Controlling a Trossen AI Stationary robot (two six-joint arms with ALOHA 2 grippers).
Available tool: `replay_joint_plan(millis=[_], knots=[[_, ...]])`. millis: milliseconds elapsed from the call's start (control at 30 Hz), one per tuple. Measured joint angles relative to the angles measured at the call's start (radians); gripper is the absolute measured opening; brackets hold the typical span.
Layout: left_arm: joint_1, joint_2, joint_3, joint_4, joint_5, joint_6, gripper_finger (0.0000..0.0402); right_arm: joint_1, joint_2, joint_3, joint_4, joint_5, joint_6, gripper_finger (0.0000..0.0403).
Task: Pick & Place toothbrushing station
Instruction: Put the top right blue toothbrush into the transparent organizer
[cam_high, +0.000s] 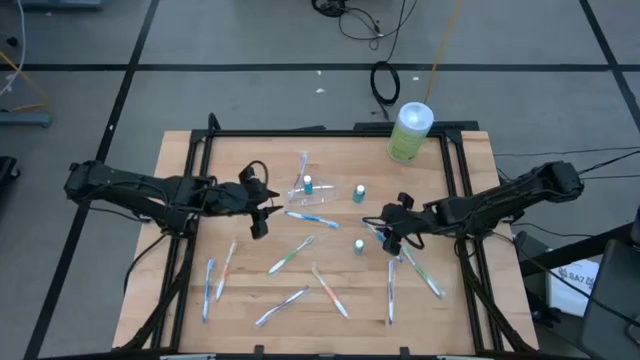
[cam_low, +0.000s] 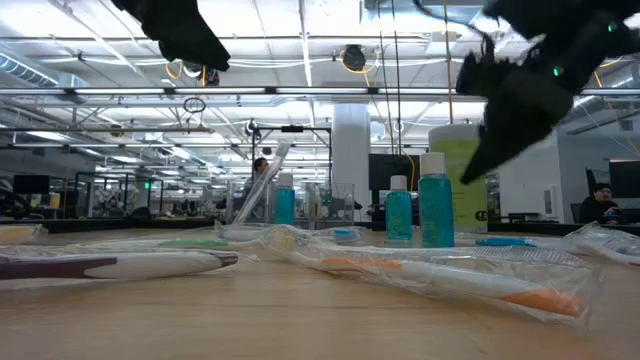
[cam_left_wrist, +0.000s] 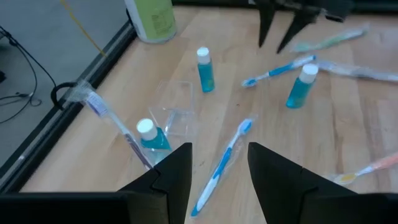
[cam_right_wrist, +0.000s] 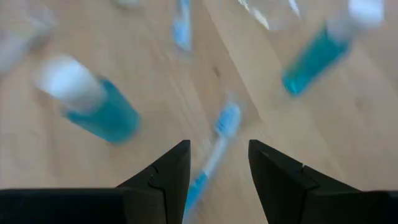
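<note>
The blue toothbrush is near the teal bottle. Next, my right gripper moves down to it and closes on the toothbrush's neck (cam_high: 374, 230) (cam_right_wrist: 215, 157), just behind its bristles.
Several thin toothbrushes, some in clear wrappers, lie scattered on the wooden table (cam_high: 250, 300). A small clear organizer (cam_left_wrist: 174, 109) lies near the table's middle with a wrapped toothbrush (cam_left_wrist: 106, 118) and a teal bottle (cam_left_wrist: 149, 134) in it. Two more white-capped teal bottles (cam_high: 358, 193) (cam_high: 358, 246) stand upright. My left gripper (cam_high: 263, 218) is open and hangs above a blue toothbrush (cam_left_wrist: 224, 162). My right gripper (cam_high: 388, 236) is open above another blue toothbrush (cam_right_wrist: 214, 149), near the two upright bottles (cam_right_wrist: 93, 99).
A large pale-green canister (cam_high: 410, 132) with a white lid stands at the table's far edge. A dark frame (cam_high: 195, 160) borders the table's sides. Toothbrushes (cam_high: 300, 300) lie across the near half of the table. A coiled cable (cam_high: 385, 80) lies on the floor beyond.
</note>
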Motion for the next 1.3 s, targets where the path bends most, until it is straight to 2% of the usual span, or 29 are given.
replay_joint_plan(millis=[133, 200, 333, 400, 567, 700, 833, 933, 1067, 1300], knots=[[0.0, 0.014, 0.0, 0.004, 0.0, -0.008, 0.0163, -0.026, 0.028, -0.082, 0.061, -0.003, 0.113, 0.0155], [0.0, 0.016, 0.0, 0.001, 0.001, -0.016, 0.0163, -0.03, 0.044, -0.123, 0.161, -0.003, 0.144, 0.0155], [0.0, 0.015, 0.0, 0.021, 0.0, -0.023, 0.0163, -0.028, 0.075, -0.193, 0.411, -0.004, 0.108, 0.0155], [0.0, 0.015, 0.0, 0.027, 0.001, -0.023, 0.0163, -0.027, 0.096, -0.208, 0.471, -0.001, 0.06, 0.0155], [0.0, 0.015, 0.0, 0.03, 0.001, -0.024, 0.0163, -0.027, 0.192, -0.21, 0.518, 0.034, 0.062, 0.0155], [0.005, 0.015, 0.0, 0.031, 0.0, -0.019, 0.0163, -0.025, 0.299, -0.208, 0.637, 0.009, 0.05, 0.0155], [0.011, 0.015, 0.0, 0.031, 0.0, -0.019, 0.0163, -0.025, 0.377, -0.206, 0.664, 0.078, 0.03, 0.0155], [0.01, 0.015, 0.0, 0.03, 0.0, -0.019, 0.0163, -0.025, 0.405, -0.205, 0.664, 0.089, 0.021, 0.0153], [0.01, 0.015, 0.0, 0.03, 0.0, -0.016, 0.0164, -0.02, 0.411, -0.206, 0.655, 0.087, -0.003, 0.0125], [0.01, 0.015, 0.0, 0.028, 0.0, -0.016, 0.0164, -0.021, 0.411, -0.207, 0.656, 0.091, 0.0, 0.0032]])
